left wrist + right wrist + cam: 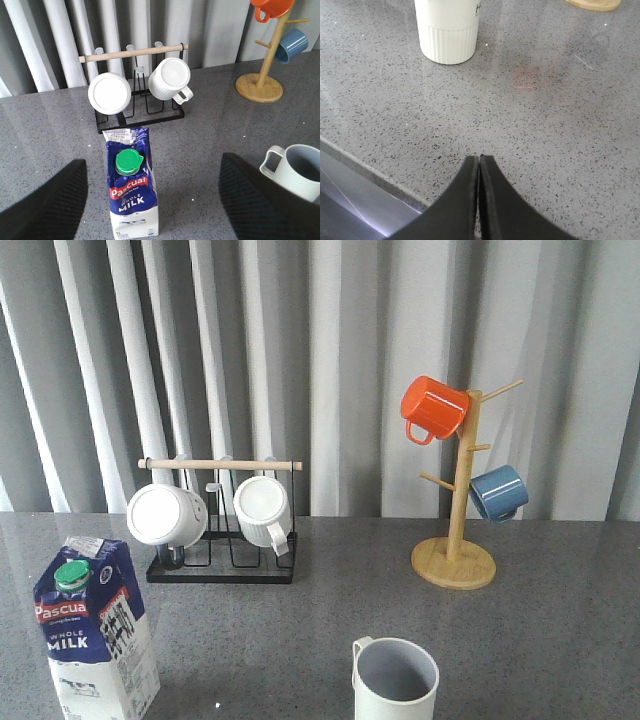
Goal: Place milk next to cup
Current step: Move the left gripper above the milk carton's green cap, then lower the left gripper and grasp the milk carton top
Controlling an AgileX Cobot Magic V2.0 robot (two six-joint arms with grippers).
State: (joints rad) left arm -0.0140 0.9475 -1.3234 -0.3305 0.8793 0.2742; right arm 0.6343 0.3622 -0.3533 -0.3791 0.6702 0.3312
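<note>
Next, my left gripper grips the milk's dark blue upper part (94,589) (136,169), next to the green cap, and leaves the white lower part free.
The milk (95,630) stands upright at the front left of the grey table, a dark blue and white carton with a green cap. In the left wrist view the milk (131,185) stands between the wide-apart fingers of my left gripper (152,162), which is open and touches nothing. The cup (395,680), pale and ribbed with a grey inside, stands at the front centre, well right of the milk; it also shows in the left wrist view (295,170). My right gripper (479,159) is shut and empty, low over the table, with the cup (447,30) ahead of it.
A black wire rack (222,570) with two white mugs stands behind the milk. A wooden mug tree (455,560) with an orange mug (433,407) and a blue mug (498,492) stands at the back right. The table's front edge (365,170) is near my right gripper.
</note>
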